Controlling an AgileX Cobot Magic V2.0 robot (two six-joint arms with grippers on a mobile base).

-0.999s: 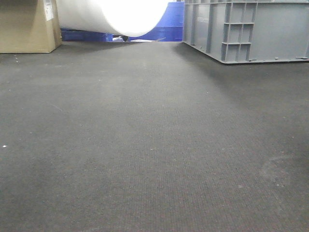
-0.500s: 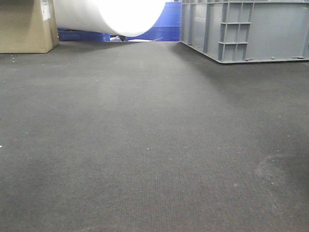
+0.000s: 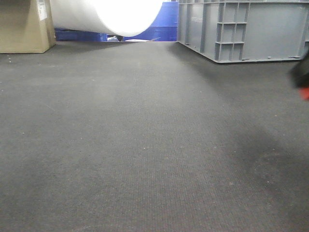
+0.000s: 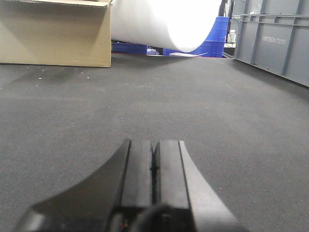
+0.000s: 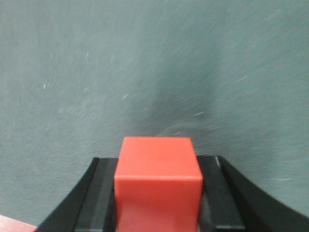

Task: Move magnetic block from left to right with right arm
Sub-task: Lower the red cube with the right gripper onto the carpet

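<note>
Next, my right gripper lets go of the magnetic block on the bare middle of the dark carpet point(image 3: 150, 154), well in front of the white roll.
The magnetic block point(image 5: 158, 181), a plain bright-red cube, sits clamped between the black fingers of my right gripper point(image 5: 158, 163), which is shut on it above dark carpet. In the front view this gripper point(image 3: 302, 77) is a dark blur at the right edge, with a sliver of the red block point(image 3: 305, 93) under it. My left gripper point(image 4: 154, 145) hovers low over the carpet, its two pads pressed together with nothing between them.
A cardboard box point(image 3: 24, 26) stands at the back left, with a big white roll point(image 3: 111, 14) and blue crates point(image 3: 164, 21) beside it. A grey plastic crate point(image 3: 251, 29) stands at the back right. A pinkish edge point(image 5: 12, 225) shows at the lower left of the right wrist view.
In the front view the background has slid slightly left. The blurred right gripper with the red block has appeared at the right edge, casting a shadow on the carpet.
</note>
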